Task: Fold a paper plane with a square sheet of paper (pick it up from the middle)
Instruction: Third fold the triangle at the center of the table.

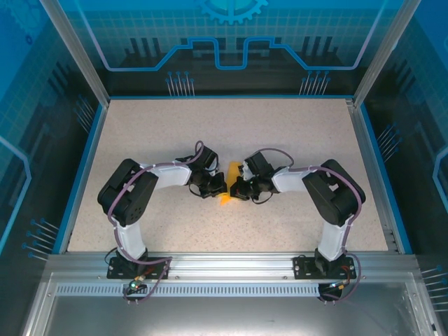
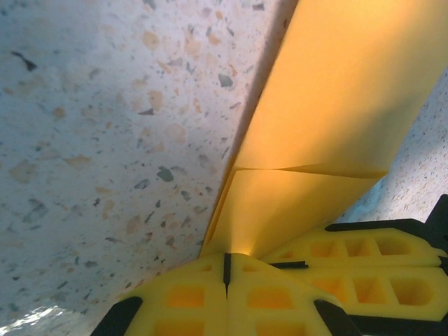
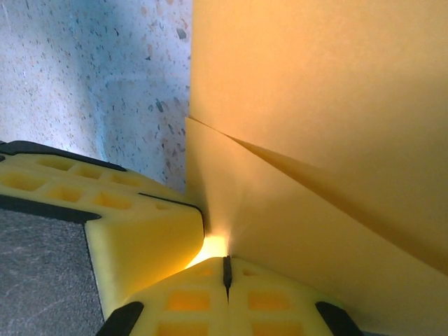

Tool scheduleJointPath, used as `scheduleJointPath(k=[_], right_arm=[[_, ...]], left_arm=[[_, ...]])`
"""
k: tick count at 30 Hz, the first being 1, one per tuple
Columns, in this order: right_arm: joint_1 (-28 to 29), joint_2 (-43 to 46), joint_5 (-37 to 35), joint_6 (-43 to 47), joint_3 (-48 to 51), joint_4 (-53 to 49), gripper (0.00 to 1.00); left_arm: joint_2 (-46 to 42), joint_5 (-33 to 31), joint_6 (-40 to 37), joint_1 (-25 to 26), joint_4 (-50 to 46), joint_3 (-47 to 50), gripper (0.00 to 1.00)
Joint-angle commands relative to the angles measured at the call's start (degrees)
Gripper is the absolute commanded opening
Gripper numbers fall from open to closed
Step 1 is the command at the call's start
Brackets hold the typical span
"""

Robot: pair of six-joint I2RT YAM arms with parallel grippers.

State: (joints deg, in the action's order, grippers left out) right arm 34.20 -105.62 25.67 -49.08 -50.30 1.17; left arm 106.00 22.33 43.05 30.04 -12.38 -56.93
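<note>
The paper's flap has both grippers crowded near one side, so my right gripper needs to open, back away and take the paper's opposite side edge (image 2: 414, 119).
The sheet of paper (image 1: 233, 171) is orange-yellow and folded, with layered flaps and a crease, lying on the table's middle, pressed down by both grippers. My left gripper (image 1: 218, 187) and right gripper (image 1: 238, 187) meet tip to tip there. In the left wrist view the left gripper (image 2: 226, 260) is shut, and the paper (image 2: 336, 91) rises from its jaw seam; the right gripper's yellow fingers (image 2: 364, 262) press in beside it. In the right wrist view the right gripper (image 3: 226, 269) is shut on the paper (image 3: 315, 105), with the left fingers (image 3: 133, 224) alongside.
The speckled beige table (image 1: 210, 133) is bounded by a blue rim and aluminium frame posts (image 1: 73, 49). Both arm bases sit on the metal rail (image 1: 224, 262) at the near edge.
</note>
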Motion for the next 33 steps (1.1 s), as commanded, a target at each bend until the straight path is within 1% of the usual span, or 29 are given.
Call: scheduleJointPath(k=[1,6,15,23,27,33], right_arm=[[-1.1,1.6,-1.7,-0.7,2.0,-1.6,0.05],[-4.2,3.2,0.0,-0.8,2.3,1.2,0.06],[-7.0,-1.6,-1.0,-1.1,4.5,2.0,0.04],[-10.2,3.4,0.0,-0.3,4.8,1.9,0.07],[-11.7,1.6,0.1,0.2,5.1,1.8,0.06],[-12.2,-0.1,-0.6,-0.2,6.7,2.7,0.05]], left_arm=[[2.4,-2.8,-1.7,-0.4,-3.7,0.0,0.00],[2.6,-2.7,-1.8,-0.4,-3.8,-0.1,0.00],[2.5,-2.6,-1.8,-0.5,-3.9,-0.2,0.00],[2.6,-2.5,-2.0,-0.4,-4.0,0.0,0.00],[2.6,-2.4,-2.0,-0.5,-4.1,-0.2,0.00],[2.6,-2.1,-2.2,-0.5,-4.1,-0.4,0.00]])
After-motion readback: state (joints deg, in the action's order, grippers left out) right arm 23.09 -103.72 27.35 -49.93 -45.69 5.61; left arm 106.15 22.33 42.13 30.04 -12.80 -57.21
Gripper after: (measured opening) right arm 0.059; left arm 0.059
